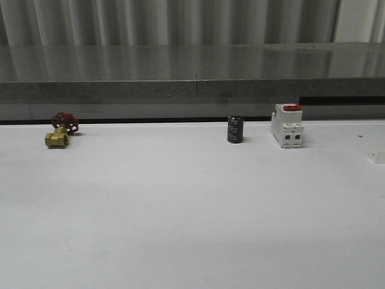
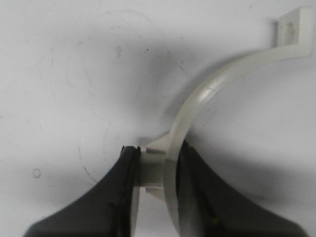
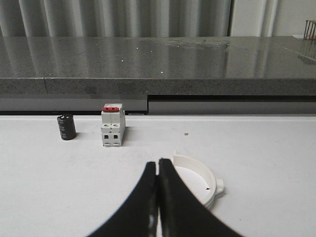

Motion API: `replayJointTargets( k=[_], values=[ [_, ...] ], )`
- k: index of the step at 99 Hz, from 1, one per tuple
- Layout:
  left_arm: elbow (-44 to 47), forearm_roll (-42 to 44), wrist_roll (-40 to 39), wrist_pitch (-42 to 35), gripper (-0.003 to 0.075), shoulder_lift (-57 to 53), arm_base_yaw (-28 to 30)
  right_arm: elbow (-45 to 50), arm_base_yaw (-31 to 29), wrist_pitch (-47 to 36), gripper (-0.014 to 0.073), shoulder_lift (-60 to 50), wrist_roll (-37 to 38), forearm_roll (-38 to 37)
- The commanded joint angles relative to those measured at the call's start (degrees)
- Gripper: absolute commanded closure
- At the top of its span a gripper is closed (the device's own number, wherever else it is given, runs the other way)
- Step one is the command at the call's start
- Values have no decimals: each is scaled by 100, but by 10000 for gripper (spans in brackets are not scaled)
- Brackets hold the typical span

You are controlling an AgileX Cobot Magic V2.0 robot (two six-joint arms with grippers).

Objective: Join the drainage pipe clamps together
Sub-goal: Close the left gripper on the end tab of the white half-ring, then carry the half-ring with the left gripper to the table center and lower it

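Observation:
I need to use my left gripper to set the white clamp down on the table (image 1: 112, 177) in front of the brass valve, toward the black cylinder.
My left gripper (image 2: 157, 153) is shut on one white drainage pipe clamp (image 2: 207, 91), pinching it at the block in the middle of its arc. From there the half-ring arcs away over the white table to its flat end tab (image 2: 291, 27). The other clamp (image 3: 200, 173) lies flat on the table in the right wrist view, with a small tab (image 3: 218, 186) sticking out of its rim. My right gripper (image 3: 158, 162) is shut with nothing between its fingers, and its tips are high above that clamp, partly hiding it.
A black cylinder (image 1: 235, 129) and a white boxy switch with a red top (image 1: 287, 125) stand at the back of the table. A brass valve with a red handle (image 1: 61, 130) sits far left. A small white piece (image 1: 378, 156) shows at the right edge. A grey ledge (image 1: 192, 90) runs behind.

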Motion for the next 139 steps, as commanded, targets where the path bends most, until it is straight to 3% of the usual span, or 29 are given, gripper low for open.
replayJointTargets(
  k=[1,27,52,68,99,139],
  values=[
    [-137,-199,-154,42,741,-594,-212,-111,-40,-484,661,-80,-15,0],
    [-82,-199,-1144,440,741,-1082,-1382,-111,-40,-484,661,-80,-15,0],
    [-82,-160,-1910,133,741,-964,-2779,-111,-40,-484,661,-80,-15,0],
    [-93,-152,-2205,-141,741,-806,-3317,-111,-40,-484,661,-80,-15,0],
    [-252,-124,-2487,-294,741,-394,-3805,-111,-40,-484,661,-80,-15,0],
    [-252,-18,-2617,-390,741,-162,-3817,-111,-40,-484,661,-80,-15,0]
  ],
)
